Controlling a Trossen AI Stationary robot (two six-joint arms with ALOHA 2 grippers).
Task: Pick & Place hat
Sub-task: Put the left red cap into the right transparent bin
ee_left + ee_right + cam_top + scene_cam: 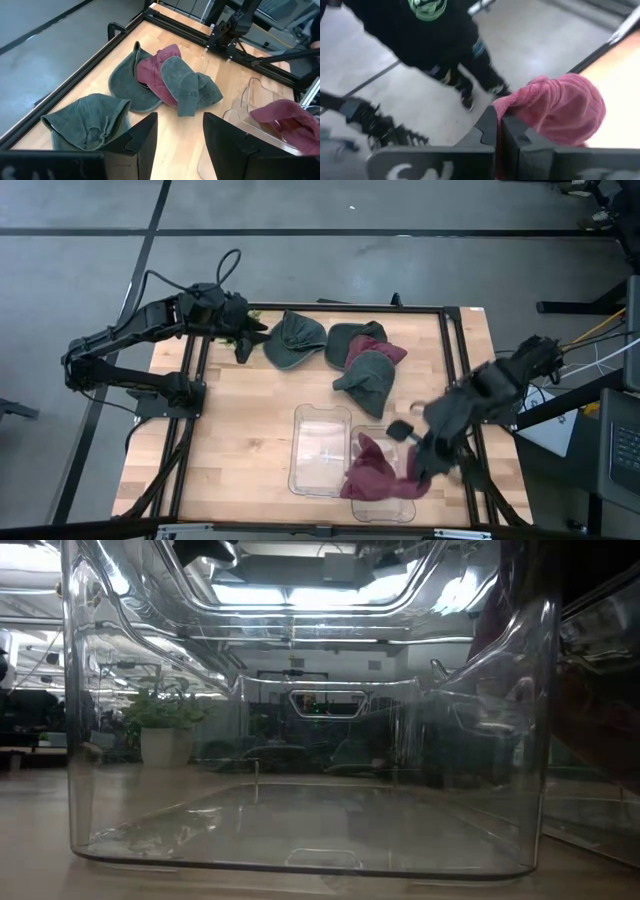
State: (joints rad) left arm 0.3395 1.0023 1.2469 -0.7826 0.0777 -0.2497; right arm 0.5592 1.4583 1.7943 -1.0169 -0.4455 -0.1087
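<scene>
The robot's right gripper should release the maroon hat in the middle of the clear bin nearer the laptop (371, 478).
A maroon hat (375, 475) droops over the right one of two clear bins (388, 502), and my right gripper (420, 468) is shut on it. In the right wrist view the maroon hat (555, 107) bulges just past the shut gripper (499, 125). My left gripper (180, 145) is open at the table's far left, above a lone green hat (90, 122) that lies flat on the wood. Farther right lies a pile of two green hats (192, 87) with another maroon hat (157, 70) between them. My right gripper pinches a bunched fold of the maroon hat's cloth (512, 107) between its two fingers. It comes slanting down from the table's right side. The hat hangs below the fingers and spreads over the right bin's rim (260, 125); which part of the hat it has cannot be told.
The left clear bin (320, 450) stands beside the right one and fills the low view (300, 790). A black frame rail (190, 410) runs around the table. A person in dark clothes (420, 35) stands beyond the table. Bare wood (240, 440) lies left of the bins.
</scene>
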